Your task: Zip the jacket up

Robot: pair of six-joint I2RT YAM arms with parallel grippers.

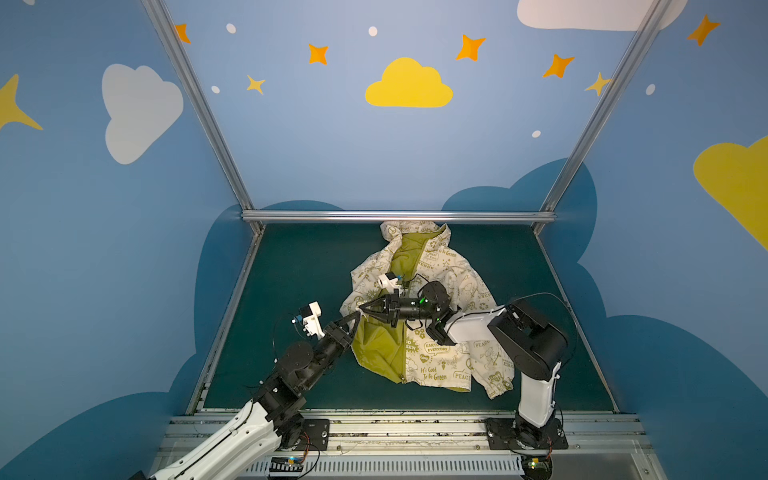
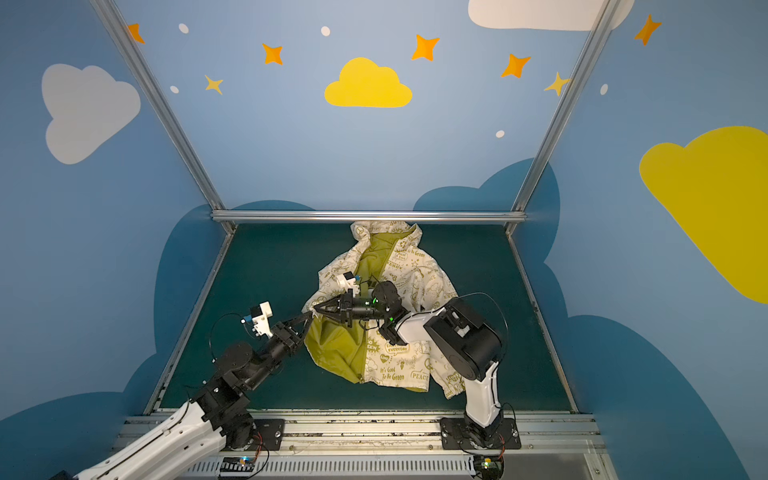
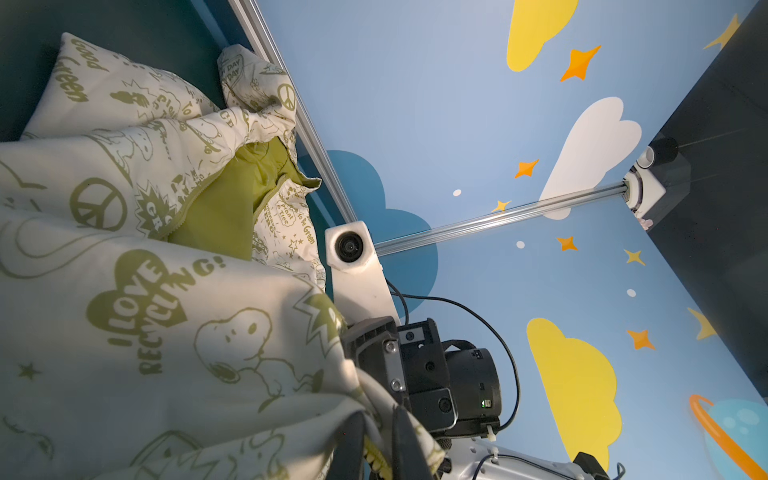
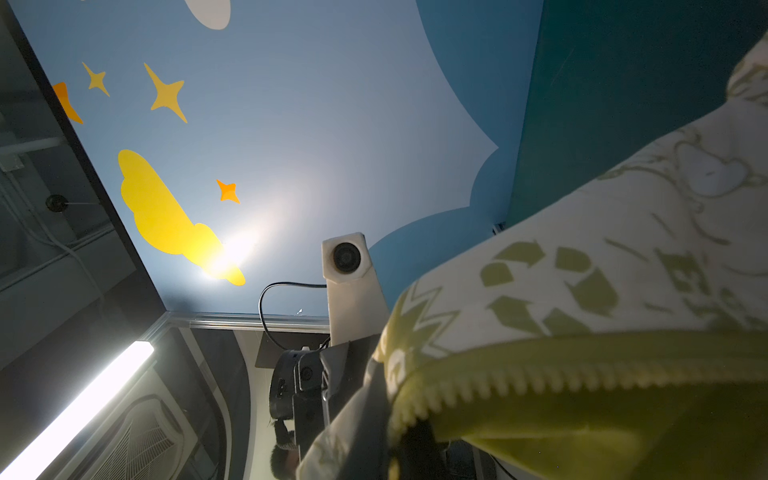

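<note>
Both my grippers share the turned-over panel's zipper edge, so my left gripper will take that edge alone before my right gripper takes the other panel's lower corner [image 1: 405, 380].
The jacket [image 1: 436, 357] [image 2: 395, 361] lies on the dark green mat, its hood at the back rail. Its left front panel is turned over, so the lime-olive lining faces up. Both grippers meet at that panel's raised edge, left of the jacket's middle. My left gripper [image 1: 356, 316] [image 2: 309, 318] [image 3: 376, 453] has the olive zipper teeth [image 3: 376, 459] and cream cloth between its two dark fingers, which stand slightly apart. My right gripper [image 1: 362, 309] [image 2: 316, 308] [image 4: 409, 444] reaches across from the right and is shut on the same edge, with the zipper [image 4: 540, 374] running out of its jaws.
An aluminium rail [image 1: 399, 216] borders the back of the mat [image 1: 291, 291], and slanted rails run along both sides. The right arm's white and black links [image 1: 528, 332] hang over the jacket's right sleeve. Blue painted walls enclose the cell.
</note>
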